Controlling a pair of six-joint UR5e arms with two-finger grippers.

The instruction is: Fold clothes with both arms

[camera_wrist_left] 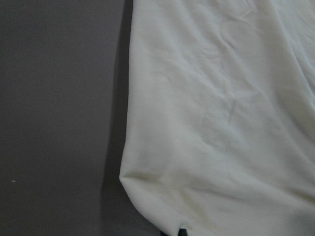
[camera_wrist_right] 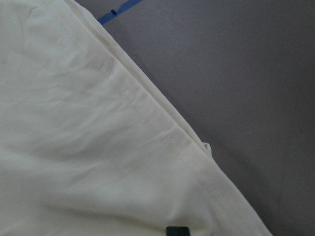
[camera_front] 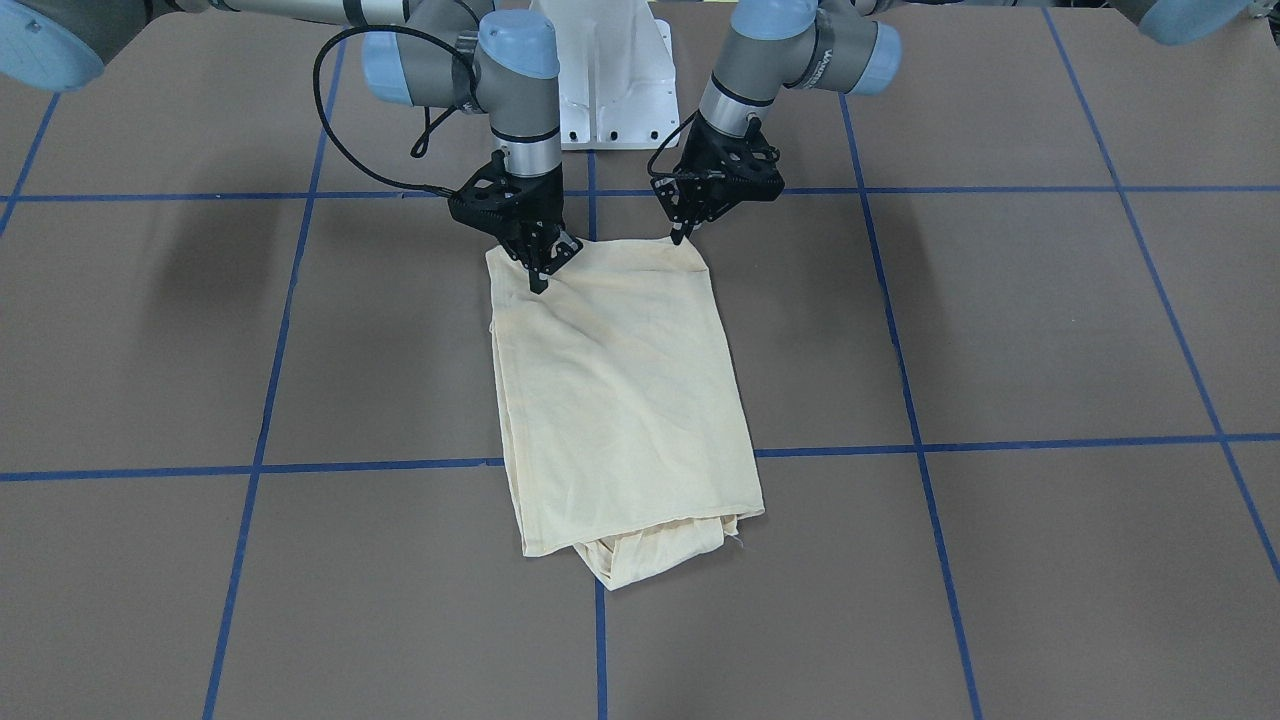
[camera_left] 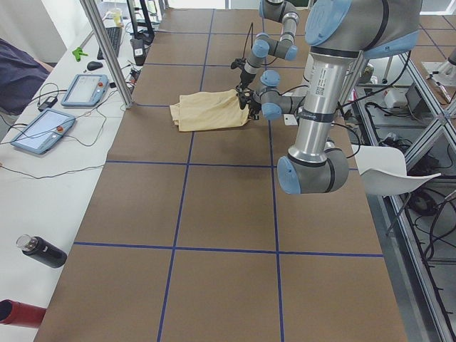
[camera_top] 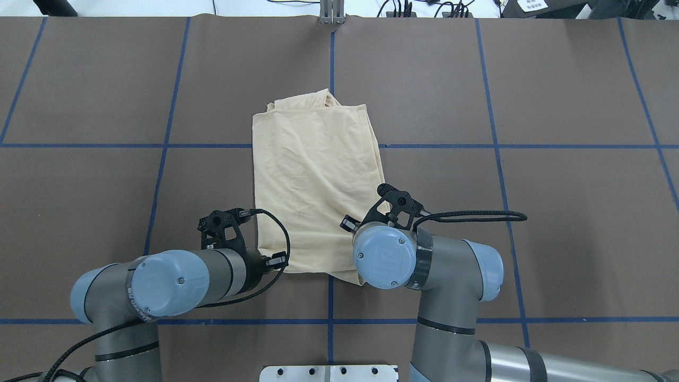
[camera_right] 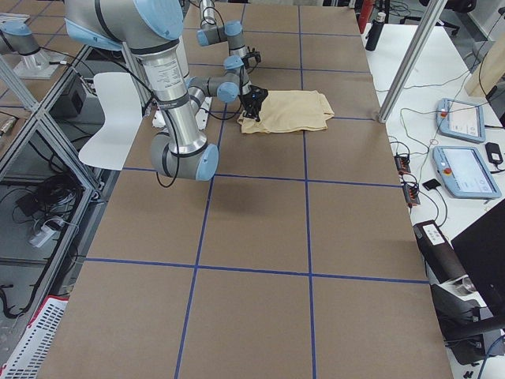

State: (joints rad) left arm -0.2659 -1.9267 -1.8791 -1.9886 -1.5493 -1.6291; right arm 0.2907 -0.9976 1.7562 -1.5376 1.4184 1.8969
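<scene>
The robot's right gripper is pinching the shirt inward of its long side edge, so it should open and grab the folded side edge (camera_front: 494, 322) before both grippers lift.
The pale cream-yellow shirt (camera_front: 620, 400) lies folded into a long rectangle in the middle of the table, with bunched layers sticking out at its far end (camera_top: 302, 101). No print, collar or tag shows. My right gripper (camera_front: 540, 278) is shut on top of the shirt, a little in from one corner. My left gripper (camera_front: 680, 236) is shut on the other near corner. The left wrist view shows a rounded cloth corner (camera_wrist_left: 147, 187) slightly above the table. The right wrist view shows a stitched hem (camera_wrist_right: 147, 118). In the overhead view my wrists hide both sets of fingertips.
The brown table (camera_top: 530, 212) is marked with blue tape lines. The white pedestal base (camera_front: 610, 90) stands just behind the grippers. A side bench with tablets (camera_left: 43, 132) and a metal post (camera_left: 107, 50) runs along the table edge opposite the white base.
</scene>
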